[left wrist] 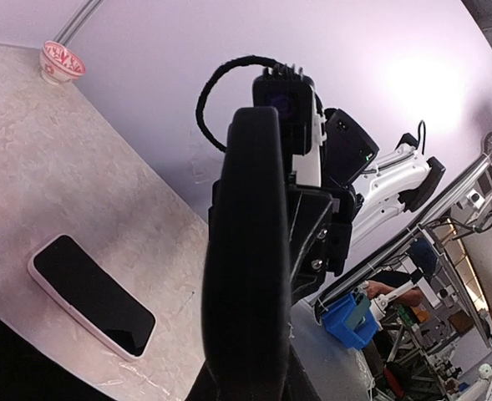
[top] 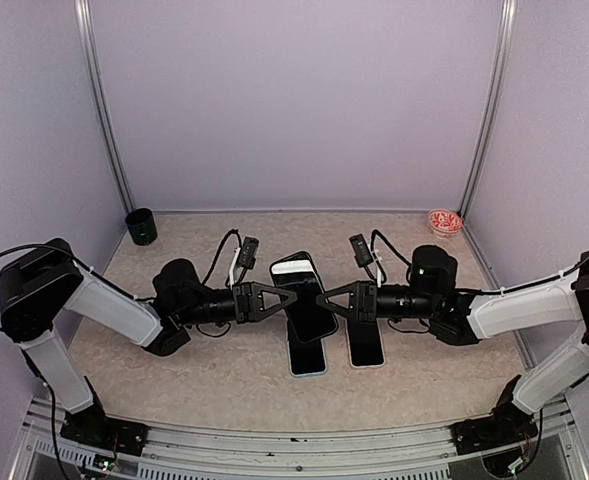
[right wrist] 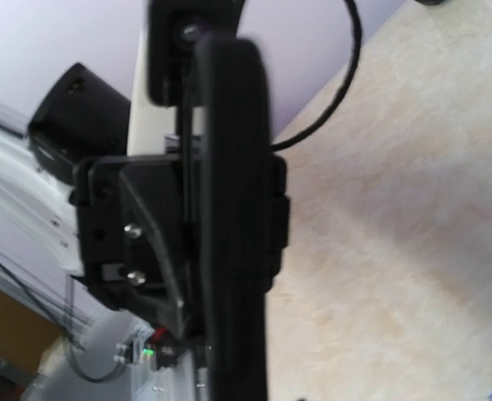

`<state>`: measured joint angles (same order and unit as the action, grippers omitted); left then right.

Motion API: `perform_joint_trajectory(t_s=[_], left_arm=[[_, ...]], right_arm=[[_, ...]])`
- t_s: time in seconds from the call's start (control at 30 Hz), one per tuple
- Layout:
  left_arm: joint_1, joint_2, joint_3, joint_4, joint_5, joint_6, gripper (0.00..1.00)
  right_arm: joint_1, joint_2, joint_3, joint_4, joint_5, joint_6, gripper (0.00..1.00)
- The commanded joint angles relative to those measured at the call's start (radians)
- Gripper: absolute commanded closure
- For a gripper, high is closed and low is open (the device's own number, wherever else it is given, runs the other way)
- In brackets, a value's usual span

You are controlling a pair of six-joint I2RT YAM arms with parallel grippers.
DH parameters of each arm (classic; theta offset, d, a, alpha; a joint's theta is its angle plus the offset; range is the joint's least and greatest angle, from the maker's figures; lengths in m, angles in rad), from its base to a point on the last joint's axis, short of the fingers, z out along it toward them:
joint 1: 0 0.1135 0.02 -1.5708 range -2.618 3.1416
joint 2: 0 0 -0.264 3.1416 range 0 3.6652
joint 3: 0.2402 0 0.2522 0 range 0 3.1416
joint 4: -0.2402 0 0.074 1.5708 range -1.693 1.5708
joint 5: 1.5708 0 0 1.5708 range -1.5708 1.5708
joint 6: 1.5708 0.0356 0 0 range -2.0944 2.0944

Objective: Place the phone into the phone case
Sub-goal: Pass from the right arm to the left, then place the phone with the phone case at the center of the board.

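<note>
Next, my left gripper releases the phone case on the table (top: 238, 342) beside the light-blue phone, on the cup's side. The phone case now hangs above the table's middle.
A black phone case (top: 314, 320) hangs above the table's middle, its glossy dark face up and a white band at its far end. I cannot tell whether a phone sits in it. My left gripper (top: 292, 298) is shut on its left edge. My right gripper (top: 321, 298) meets its right edge. The left wrist view shows the phone case (left wrist: 246, 276) edge-on and hiding my own fingers, with the right gripper (left wrist: 312, 209) behind it. In the blurred right wrist view the phone case (right wrist: 233, 251) also fills the jaws. A phone (top: 307, 362) with a light-blue rim lies screen up beneath it.
A second phone (top: 366, 345) with a pink rim (left wrist: 91, 294) lies screen up just right of the first. A dark cup (top: 141, 226) stands at the back left corner. A red-and-white bowl (top: 445, 221) (left wrist: 63, 62) sits at the back right.
</note>
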<state>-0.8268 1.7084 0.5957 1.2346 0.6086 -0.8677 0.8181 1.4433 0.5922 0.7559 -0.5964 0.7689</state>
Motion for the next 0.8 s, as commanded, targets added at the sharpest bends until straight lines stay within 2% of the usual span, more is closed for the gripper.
perform_joint_trajectory(t_s=[0.0, 0.13, 0.27, 0.5, 0.77], left_arm=[[-0.005, -0.029, 0.017, -0.03, 0.023, -0.007, 1.0], [0.002, -0.124, 0.02, -0.292, -0.015, 0.047, 1.0], [0.032, -0.234, 0.052, -0.592, -0.05, 0.088, 1.0], [0.123, -0.345, 0.096, -0.97, 0.002, 0.116, 1.0], [0.203, -0.333, 0.124, -1.155, 0.085, 0.15, 1.0]], right_arm=[[0.007, -0.02, 0.028, -0.077, 0.043, -0.059, 0.68], [0.006, -0.069, 0.034, -0.185, 0.086, -0.124, 0.51], [0.001, -0.122, 0.035, -0.287, 0.147, -0.181, 0.44], [-0.004, -0.169, 0.041, -0.403, 0.215, -0.237, 0.42], [-0.005, -0.195, 0.05, -0.471, 0.254, -0.273, 0.42]])
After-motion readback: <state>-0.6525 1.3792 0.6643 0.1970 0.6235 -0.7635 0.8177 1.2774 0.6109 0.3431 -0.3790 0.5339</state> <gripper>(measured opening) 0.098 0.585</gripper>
